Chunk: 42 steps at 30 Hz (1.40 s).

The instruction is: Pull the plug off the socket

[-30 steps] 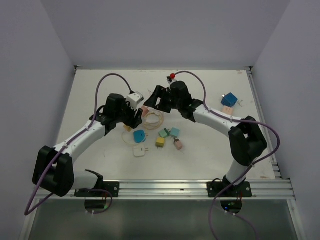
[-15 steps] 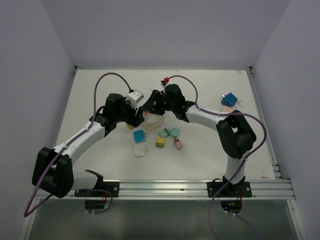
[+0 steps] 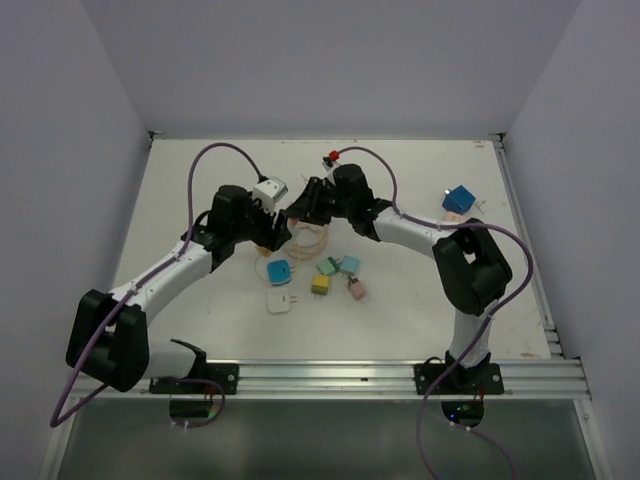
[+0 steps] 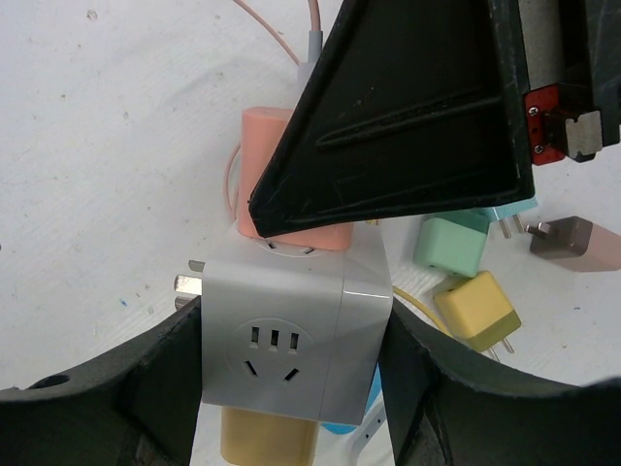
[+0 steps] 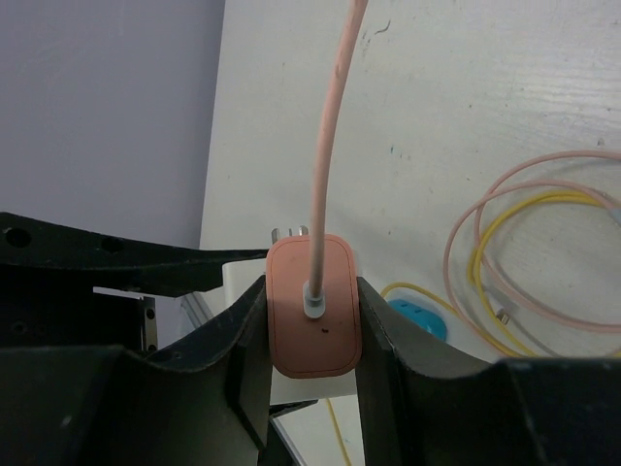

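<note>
The robot's right gripper will pull the pink plug out of the grey socket, then release it on the table (image 3: 308, 260) between the blue plug and the green plug.
A grey cube socket (image 4: 291, 335) sits gripped between the two fingers of my left gripper (image 4: 291, 374), a little above the table. A pink plug (image 4: 264, 160) is seated in the socket's far face, and a yellow plug (image 4: 267, 439) sits in its near face. My right gripper (image 5: 312, 325) is shut on the pink plug (image 5: 312, 306), one finger on each of its sides. The plug's pink cable (image 5: 335, 116) runs away up the view. In the top view the left gripper (image 3: 268, 232) and right gripper (image 3: 300, 207) meet at mid-table.
Loose plugs lie just in front of the grippers: blue (image 3: 279, 269), white (image 3: 280, 301), yellow (image 3: 321, 284), green (image 3: 328, 267), teal (image 3: 349, 263). Coiled pink and yellow cables (image 3: 312, 238) lie under the grippers. A blue cube (image 3: 459, 198) stands at the right.
My right gripper has moved left up to the socket and closed its fingers on the pink plug. The left gripper has kept its hold and place.
</note>
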{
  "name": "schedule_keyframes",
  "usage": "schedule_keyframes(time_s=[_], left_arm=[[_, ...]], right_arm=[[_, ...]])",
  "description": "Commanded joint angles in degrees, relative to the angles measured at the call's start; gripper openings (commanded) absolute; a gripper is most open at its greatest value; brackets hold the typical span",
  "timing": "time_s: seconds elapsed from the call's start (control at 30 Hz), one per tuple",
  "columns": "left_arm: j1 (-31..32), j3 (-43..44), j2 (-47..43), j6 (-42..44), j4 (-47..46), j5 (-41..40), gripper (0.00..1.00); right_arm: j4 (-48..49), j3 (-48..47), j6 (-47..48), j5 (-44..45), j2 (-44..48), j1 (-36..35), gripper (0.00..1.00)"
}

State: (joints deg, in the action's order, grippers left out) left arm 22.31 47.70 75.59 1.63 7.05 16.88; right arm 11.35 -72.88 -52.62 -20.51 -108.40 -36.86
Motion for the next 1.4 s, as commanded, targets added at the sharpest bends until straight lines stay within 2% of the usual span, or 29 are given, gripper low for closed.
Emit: schedule_keyframes(time_s=[0.0,0.2,0.5,0.67,0.87,1.27,1.37], left_arm=[[0.6,1.8,1.0,-0.5,-2.8,0.6,0.00],[1.8,3.2,3.7,0.0,0.2,0.4,0.00],[3.4,5.2,7.0,0.5,4.8,-6.1,0.00],[3.6,5.7,6.2,0.0,5.6,-10.5,0.00],[3.6,5.5,5.5,-0.2,5.8,-12.0,0.00],[3.6,6.6,6.6,-1.0,7.7,-12.1,0.00],[3.6,6.4,4.4,-1.1,7.5,-11.6,0.00]], right_arm=[[3.3,-5.0,0.3,-0.8,1.6,3.4,0.00],[3.1,-9.8,2.1,0.1,2.6,8.6,0.00],[-0.8,-18.3,6.7,1.0,3.2,12.5,0.00],[-3.1,-19.5,8.8,1.3,4.1,13.7,0.00],[-6.4,-21.8,11.5,1.8,5.7,15.9,0.00],[-5.8,-22.5,12.1,3.9,8.5,21.3,0.00],[-6.2,-23.4,12.3,2.9,8.6,21.8,0.00]])
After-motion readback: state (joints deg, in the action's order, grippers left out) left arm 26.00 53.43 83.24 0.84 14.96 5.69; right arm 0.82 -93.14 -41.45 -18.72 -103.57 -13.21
